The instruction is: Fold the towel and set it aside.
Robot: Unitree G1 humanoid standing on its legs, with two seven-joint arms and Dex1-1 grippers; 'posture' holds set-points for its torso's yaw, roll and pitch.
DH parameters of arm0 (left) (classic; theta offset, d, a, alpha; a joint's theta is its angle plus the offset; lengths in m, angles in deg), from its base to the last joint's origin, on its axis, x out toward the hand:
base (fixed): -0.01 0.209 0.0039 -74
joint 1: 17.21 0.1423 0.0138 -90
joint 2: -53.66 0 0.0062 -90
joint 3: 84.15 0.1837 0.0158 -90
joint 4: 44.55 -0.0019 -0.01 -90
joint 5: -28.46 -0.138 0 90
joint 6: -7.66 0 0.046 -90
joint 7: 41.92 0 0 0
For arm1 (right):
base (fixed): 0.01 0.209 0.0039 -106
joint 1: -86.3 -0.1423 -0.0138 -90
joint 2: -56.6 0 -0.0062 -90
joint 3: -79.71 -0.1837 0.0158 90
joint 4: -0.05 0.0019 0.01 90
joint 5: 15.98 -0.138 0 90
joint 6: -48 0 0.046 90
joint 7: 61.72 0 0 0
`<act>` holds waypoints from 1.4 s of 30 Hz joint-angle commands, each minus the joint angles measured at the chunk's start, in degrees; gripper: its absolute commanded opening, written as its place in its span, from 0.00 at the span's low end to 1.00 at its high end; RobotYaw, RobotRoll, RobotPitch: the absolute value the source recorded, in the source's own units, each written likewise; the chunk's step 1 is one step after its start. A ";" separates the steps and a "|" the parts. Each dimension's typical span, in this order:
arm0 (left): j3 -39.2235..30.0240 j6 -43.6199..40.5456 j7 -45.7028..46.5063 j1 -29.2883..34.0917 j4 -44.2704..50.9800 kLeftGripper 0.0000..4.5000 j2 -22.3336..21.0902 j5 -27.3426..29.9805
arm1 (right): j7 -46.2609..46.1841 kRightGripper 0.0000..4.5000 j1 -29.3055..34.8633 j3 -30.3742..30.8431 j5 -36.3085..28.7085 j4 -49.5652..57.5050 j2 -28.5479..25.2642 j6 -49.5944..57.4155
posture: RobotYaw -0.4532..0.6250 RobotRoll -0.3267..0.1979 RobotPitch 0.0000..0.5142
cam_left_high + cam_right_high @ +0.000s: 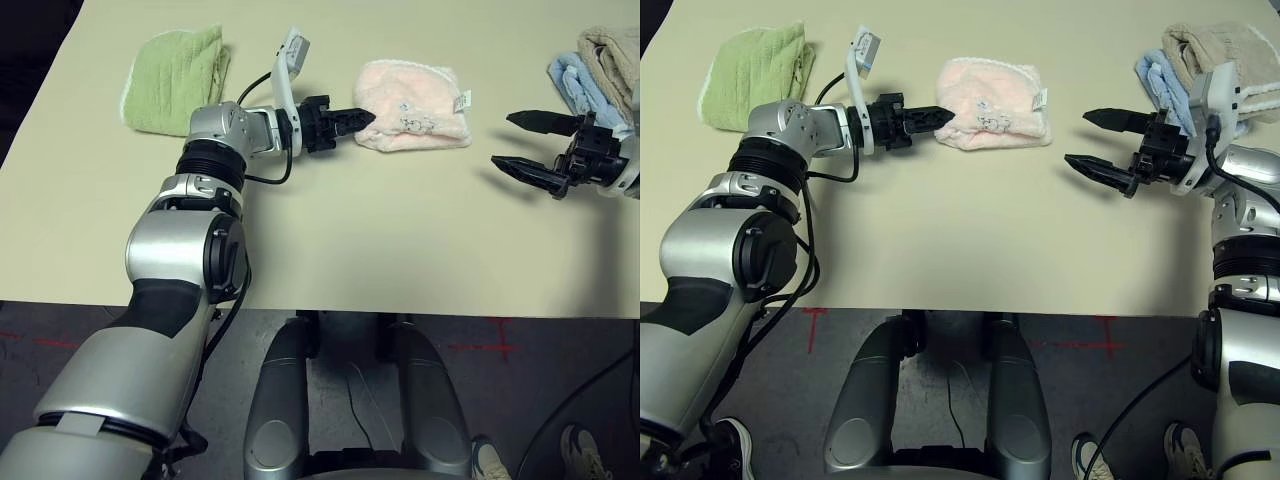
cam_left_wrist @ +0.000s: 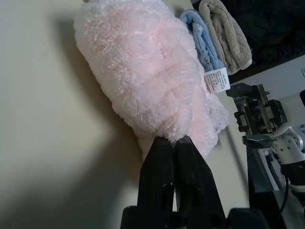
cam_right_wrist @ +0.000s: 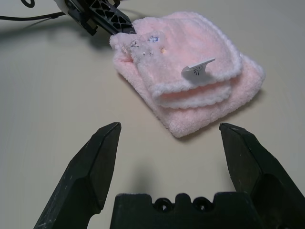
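Observation:
My left gripper will open and take a deeper hold of the thick fold (image 2: 159, 112) before it lifts the pink towel aside, as it pinches only the towel's fluffy edge.
The towel (image 1: 415, 108) is pale pink terry cloth, folded into a thick bundle on the beige table (image 1: 400, 240), with a white label sticking up on its right side. My left gripper (image 1: 365, 117) reaches in from the left. Its fingers are shut together, and their tips pinch into the fluffy left edge of the towel (image 2: 152, 71). My right gripper (image 1: 503, 140) hovers to the right of the towel, a short gap away. It points at the towel (image 3: 190, 90) and stands wide open with nothing between its fingers.
A folded light green towel (image 1: 178, 75) lies at the back left, behind my left arm. A blue folded towel (image 1: 572, 82) and a beige one (image 1: 615, 50) are stacked at the back right, beside my right wrist. Bare table runs forward from the towel to the near edge.

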 commanded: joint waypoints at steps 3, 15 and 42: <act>-1.98 0.23 0.72 0.86 0.94 0.01 -1.38 1.85 | 0.34 1.00 0.43 -0.04 0.52 -0.48 -1.45 -0.46 | 0.38 0.62 0.75; -12.79 2.17 12.21 5.46 10.71 0.01 -1.57 11.52 | -1.14 1.00 1.27 -0.22 0.03 2.02 -1.68 1.40 | 0.39 0.62 0.76; -8.23 -21.44 18.18 18.87 38.37 0.48 -5.92 21.00 | -1.53 1.00 -0.97 1.01 1.46 0.11 -0.42 0.44 | 0.41 0.62 0.77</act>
